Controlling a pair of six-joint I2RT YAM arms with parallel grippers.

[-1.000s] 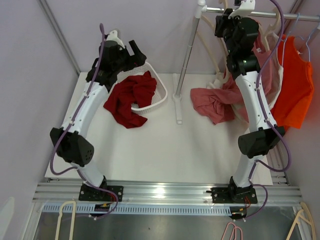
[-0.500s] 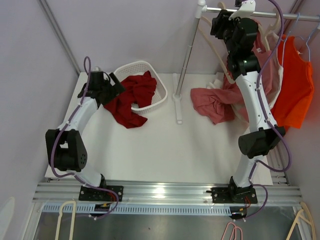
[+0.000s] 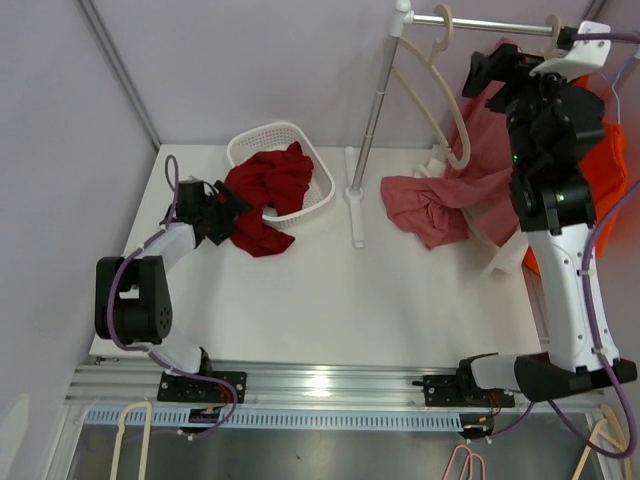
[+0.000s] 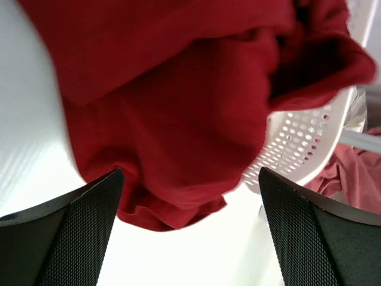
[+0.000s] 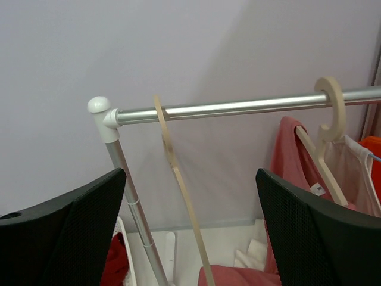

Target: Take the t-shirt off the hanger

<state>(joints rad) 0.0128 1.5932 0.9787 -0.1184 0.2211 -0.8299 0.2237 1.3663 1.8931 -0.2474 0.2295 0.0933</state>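
Next, my left gripper takes the cloth (image 3: 250, 231) outside and lifts it into the white basket, since the dark red t-shirt is spilling over the white basket's rim.
A bare cream hanger (image 3: 441, 75) (image 5: 178, 179) hangs on the metal rail (image 5: 238, 108). My right gripper (image 3: 485, 72) (image 5: 190, 226) is held up just in front of that rail, open, with nothing between its fingers. To the hanger's right, a pink t-shirt (image 5: 287, 155) hangs on a second cream hanger (image 5: 330, 104). Pink cloth (image 3: 430, 210) lies heaped on the table below. A dark red t-shirt (image 3: 268, 190) (image 4: 178, 107) spills out of the white basket (image 3: 320, 195) (image 4: 303, 143). My left gripper (image 3: 215, 210) (image 4: 190, 232) is low on the table beside it, open and empty.
An orange top (image 3: 605, 170) hangs at the rail's far right. The rack's upright pole (image 3: 372, 110) and its foot (image 3: 355, 200) stand mid-table. Spare hangers lie below the front rail (image 3: 130, 430).
My right gripper has opened and swung right, away from the rail, leaving the bare hanger there. My left arm has dropped from above the basket to the table beside the red t-shirt.
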